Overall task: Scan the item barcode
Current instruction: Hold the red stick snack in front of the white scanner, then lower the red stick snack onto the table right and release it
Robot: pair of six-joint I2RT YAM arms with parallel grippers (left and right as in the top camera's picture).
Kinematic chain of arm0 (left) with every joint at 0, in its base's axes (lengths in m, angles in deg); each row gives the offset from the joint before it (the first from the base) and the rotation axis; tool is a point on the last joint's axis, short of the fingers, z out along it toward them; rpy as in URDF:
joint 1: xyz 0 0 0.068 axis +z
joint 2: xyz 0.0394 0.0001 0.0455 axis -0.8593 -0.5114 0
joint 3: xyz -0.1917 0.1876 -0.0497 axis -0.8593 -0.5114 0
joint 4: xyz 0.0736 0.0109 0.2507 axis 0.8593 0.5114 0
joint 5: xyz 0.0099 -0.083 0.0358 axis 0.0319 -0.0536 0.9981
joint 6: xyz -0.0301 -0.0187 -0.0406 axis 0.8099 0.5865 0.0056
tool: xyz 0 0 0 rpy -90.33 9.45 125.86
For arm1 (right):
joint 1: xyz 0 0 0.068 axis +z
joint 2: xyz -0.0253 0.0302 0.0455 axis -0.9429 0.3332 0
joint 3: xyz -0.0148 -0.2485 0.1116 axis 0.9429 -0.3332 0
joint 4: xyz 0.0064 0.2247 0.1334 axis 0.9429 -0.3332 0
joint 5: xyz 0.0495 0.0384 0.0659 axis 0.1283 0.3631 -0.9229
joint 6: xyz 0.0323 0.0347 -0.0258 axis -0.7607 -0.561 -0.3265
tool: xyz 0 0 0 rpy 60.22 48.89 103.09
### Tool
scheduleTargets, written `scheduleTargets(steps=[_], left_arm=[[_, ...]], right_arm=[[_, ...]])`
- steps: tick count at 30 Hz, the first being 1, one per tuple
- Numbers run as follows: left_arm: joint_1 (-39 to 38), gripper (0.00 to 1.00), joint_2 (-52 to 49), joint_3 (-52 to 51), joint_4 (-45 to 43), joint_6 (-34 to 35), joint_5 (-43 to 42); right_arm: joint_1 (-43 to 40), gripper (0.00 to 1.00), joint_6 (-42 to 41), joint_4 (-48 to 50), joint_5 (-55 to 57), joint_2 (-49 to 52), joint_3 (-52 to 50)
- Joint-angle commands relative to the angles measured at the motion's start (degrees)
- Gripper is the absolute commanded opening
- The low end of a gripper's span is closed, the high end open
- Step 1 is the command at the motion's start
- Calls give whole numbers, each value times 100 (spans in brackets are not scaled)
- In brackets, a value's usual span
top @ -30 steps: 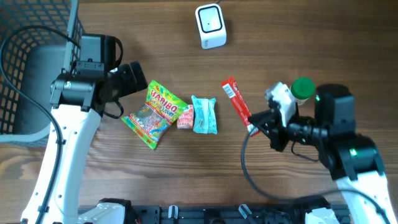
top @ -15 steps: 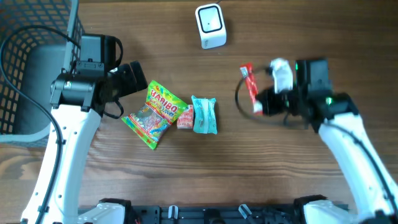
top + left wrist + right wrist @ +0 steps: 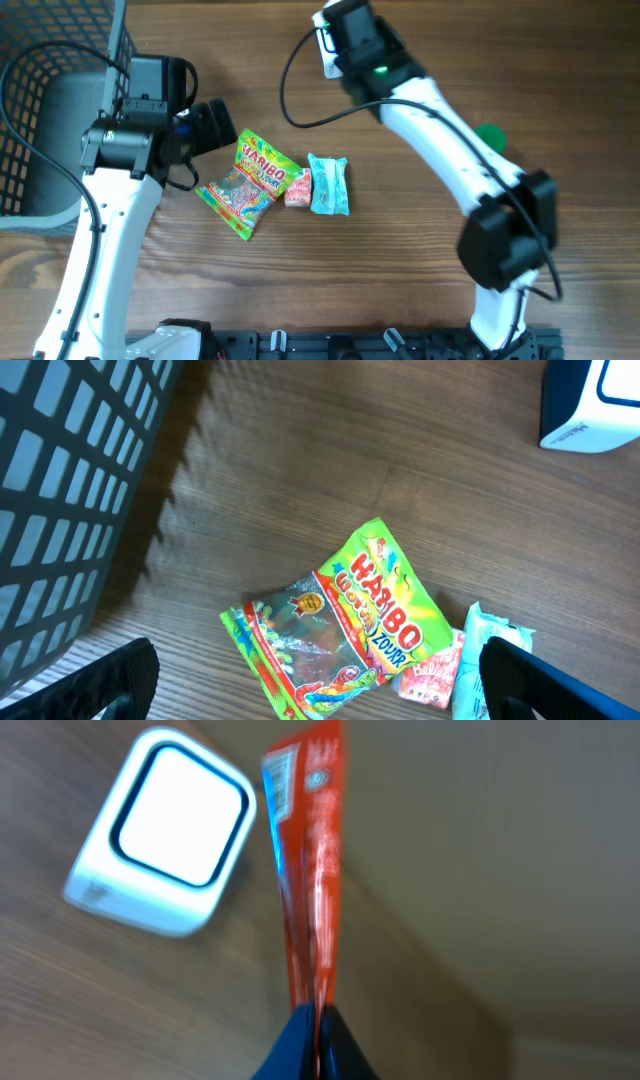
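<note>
Next, my right gripper releases the red snack packet on the table (image 3: 433,148) next to the green-capped object, facing the teal packet.
My right gripper (image 3: 318,1015) is shut on the lower end of a long red snack packet (image 3: 312,860), which stands upright out of the jaws. The packet's top carries a pale printed patch, too blurred to read. The white scanner (image 3: 165,845) with its dark-framed window lies just left of the packet in the right wrist view. From overhead, the right arm (image 3: 365,45) covers most of the scanner, and the packet is hidden. My left gripper (image 3: 320,690) is open above the Haribo bag (image 3: 350,620), holding nothing.
A Haribo bag (image 3: 250,180), a small pink packet (image 3: 297,188) and a teal packet (image 3: 328,185) lie mid-table. A dark plastic basket (image 3: 40,100) stands at the left edge. A green-capped object (image 3: 490,135) shows behind the right arm.
The right arm has swung from the table's right side up and left to the scanner, carrying the red packet. The left arm has stayed still.
</note>
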Motion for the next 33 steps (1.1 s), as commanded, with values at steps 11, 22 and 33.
scheduleTargets(steps=[11,22,33], left_arm=[[-26,100,-17,-11,-26,-26,-28],[-26,100,-17,-11,-26,-26,-28],[-26,100,-17,-11,-26,-28,-28]], right_arm=[[361,4,3150,2658,2059,2249,44],[286,4,-361,90,278,109,48],[-1945,4,-3213,-2761,-3665,-839,-2636]])
